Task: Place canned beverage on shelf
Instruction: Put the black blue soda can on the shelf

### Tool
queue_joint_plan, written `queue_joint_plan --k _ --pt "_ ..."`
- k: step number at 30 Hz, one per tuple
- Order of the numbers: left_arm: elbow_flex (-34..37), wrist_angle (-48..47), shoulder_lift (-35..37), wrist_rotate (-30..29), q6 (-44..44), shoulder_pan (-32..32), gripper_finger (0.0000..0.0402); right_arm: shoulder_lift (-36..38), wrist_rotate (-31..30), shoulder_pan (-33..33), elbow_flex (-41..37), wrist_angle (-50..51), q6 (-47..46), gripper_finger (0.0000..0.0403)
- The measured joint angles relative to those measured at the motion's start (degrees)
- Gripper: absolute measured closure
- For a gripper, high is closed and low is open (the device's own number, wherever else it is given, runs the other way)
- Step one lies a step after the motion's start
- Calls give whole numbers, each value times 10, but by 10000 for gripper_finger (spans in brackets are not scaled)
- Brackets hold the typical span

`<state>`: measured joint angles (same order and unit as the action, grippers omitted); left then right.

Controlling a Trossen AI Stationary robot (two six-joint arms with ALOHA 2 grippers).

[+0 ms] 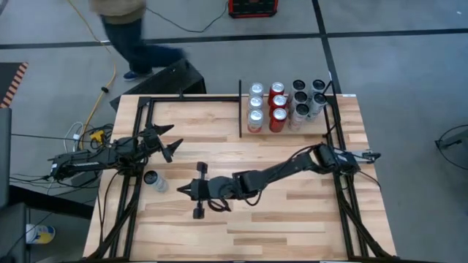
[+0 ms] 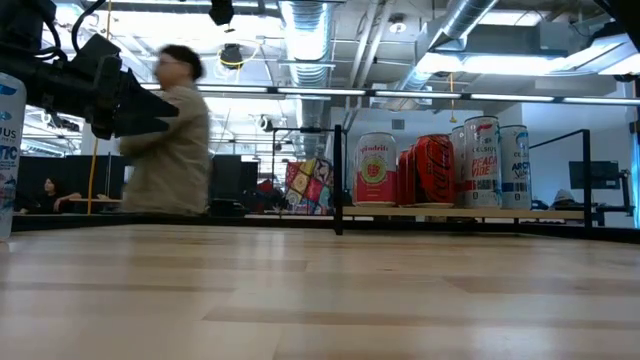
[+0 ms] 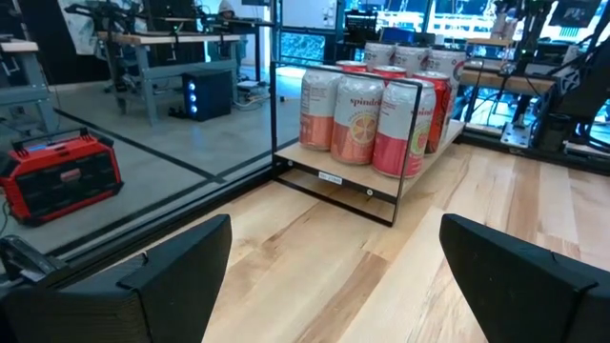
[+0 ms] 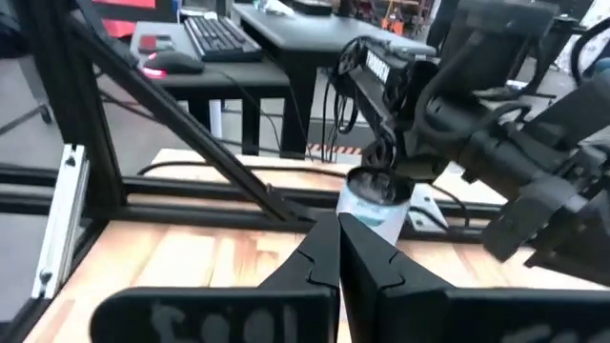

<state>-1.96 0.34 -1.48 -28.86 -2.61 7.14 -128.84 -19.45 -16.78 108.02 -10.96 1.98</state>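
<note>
Next, my left gripper grips the upper part (image 1: pixel 153 180) of the white and blue canned drink, just under its black top.
A white and blue canned beverage (image 1: pixel 152 179) stands upright on its base near the table's left edge; it also shows in the low view (image 2: pixel 8 150) and the right wrist view (image 4: pixel 376 202). My right gripper (image 1: pixel 183 191) is shut and empty. It points level toward the table's left edge, a little to the right of this can and apart from it. My left gripper (image 1: pixel 167 144) waits open above the table's left side, empty. The shelf (image 2: pixel 480 212) at the far right holds several cans (image 1: pixel 281 106).
A black divider bar (image 1: pixel 240 109) bounds the shelf's left side, with bare wood to its left. Black rails (image 1: pixel 124 212) run along the table's edges. A person (image 1: pixel 128 36) walks past beyond the far edge. Cables (image 1: pixel 84 135) lie off the table's left.
</note>
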Motion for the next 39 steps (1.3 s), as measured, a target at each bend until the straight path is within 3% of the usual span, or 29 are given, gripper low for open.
queue_joint_plan --k 17,24,28,30,34,39 --pt "1 9 0 0 0 0 40 0 2 -3 -1 5 0 378" --pt "1 20 0 -2 -145 0 40 0 2 3 -1 1 -4 378" --pt "1 12 0 -58 -204 0 40 0 2 4 -1 2 -4 378" --pt "1 4 0 -58 -232 0 40 0 2 4 -1 2 -2 378" --pt "-21 -20 -1 43 -194 0 40 0 2 5 -1 3 0 378" --pt "-139 -177 -40 101 -172 -1 40 0 2 9 -1 3 16 378"
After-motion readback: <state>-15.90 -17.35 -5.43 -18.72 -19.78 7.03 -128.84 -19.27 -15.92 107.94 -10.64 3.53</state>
